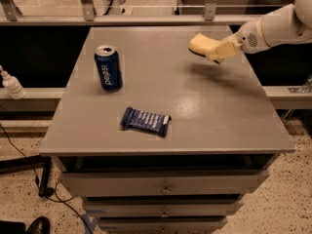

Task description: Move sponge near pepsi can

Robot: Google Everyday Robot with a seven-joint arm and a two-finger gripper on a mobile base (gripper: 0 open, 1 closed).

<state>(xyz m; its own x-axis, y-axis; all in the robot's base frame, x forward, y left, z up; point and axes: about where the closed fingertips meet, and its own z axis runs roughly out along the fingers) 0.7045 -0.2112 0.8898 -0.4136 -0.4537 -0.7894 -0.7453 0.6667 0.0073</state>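
Note:
The robot's gripper needs to release the sponge on the grey tabletop [145,61] beside the pepsi can, toward the middle of the table. The sponge is now held in the air.
The pepsi can [108,68] stands upright at the left of the grey tabletop [204,111], dark blue with a silver top. The sponge [200,44], a pale yellow soft block, is held in the air above the table's far right part, casting a shadow below it. My gripper [219,49] reaches in from the right on a white arm and is shut on the sponge's right end. The sponge is well to the right of the can.
A flat dark blue snack-bar wrapper [146,121] lies near the table's front middle. Drawers [163,185] sit below the tabletop. A metal rail [146,18] runs behind the table. A small white bottle [10,84] stands on a ledge at the left.

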